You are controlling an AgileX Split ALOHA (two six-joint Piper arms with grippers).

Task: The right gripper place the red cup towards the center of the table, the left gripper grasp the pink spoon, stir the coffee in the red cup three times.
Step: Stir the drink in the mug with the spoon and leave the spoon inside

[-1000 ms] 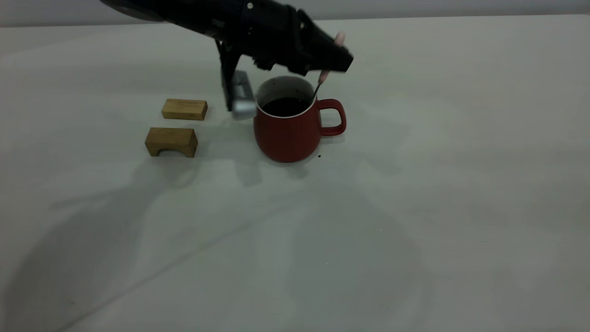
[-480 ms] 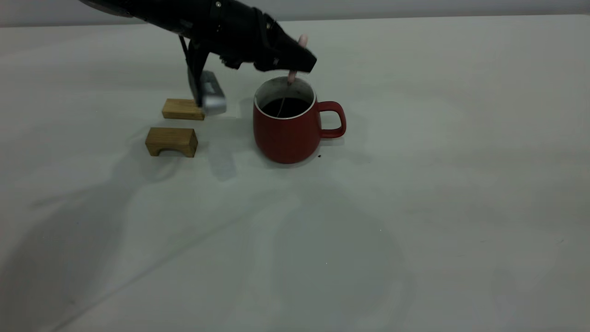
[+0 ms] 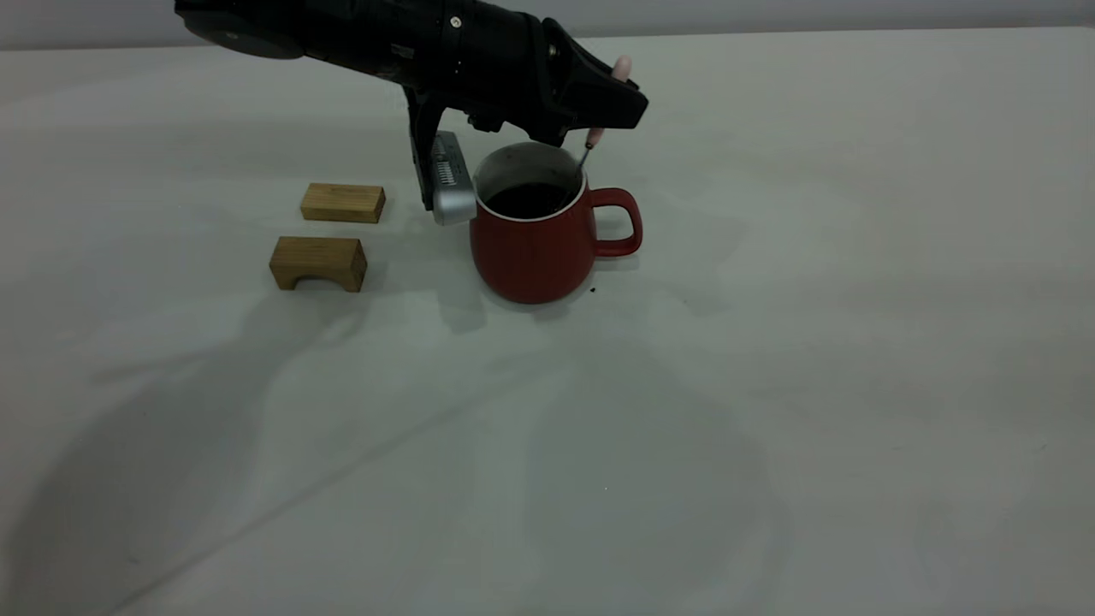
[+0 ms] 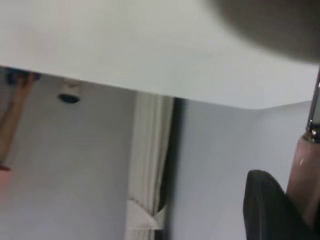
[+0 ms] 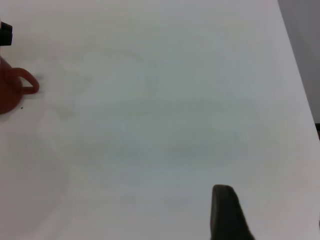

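Next, the left gripper releases the pink spoon in the coffee, leaning against the red cup's rim near its handle [image 3: 565, 174].
The red cup [image 3: 535, 248] stands on the table [image 3: 770, 385] left of the middle, handle to the right, with dark coffee [image 3: 529, 198] inside. My left gripper [image 3: 614, 104] hovers over the cup's right rim, shut on the pink spoon [image 3: 599, 135]. The spoon's metal neck slants down into the cup and its bowl is hidden. My left gripper's silver wrist camera [image 3: 448, 184] hangs beside the cup's left wall. The left wrist view shows the spoon [image 4: 304, 165] against my left gripper [image 4: 295, 200]. My right gripper [image 5: 272, 220] stands open over bare table, far from the red cup [image 5: 7, 95].
Two small wooden blocks lie left of the cup, a flat block [image 3: 342, 203] and an arched block [image 3: 318, 263]. A dark speck [image 3: 593, 290] lies by the cup's base. The table stretches wide to the right and front.
The left gripper swung left across the cup with the spoon, then back right, so the spoon sits at the cup's right rim again. The cup has stayed put.
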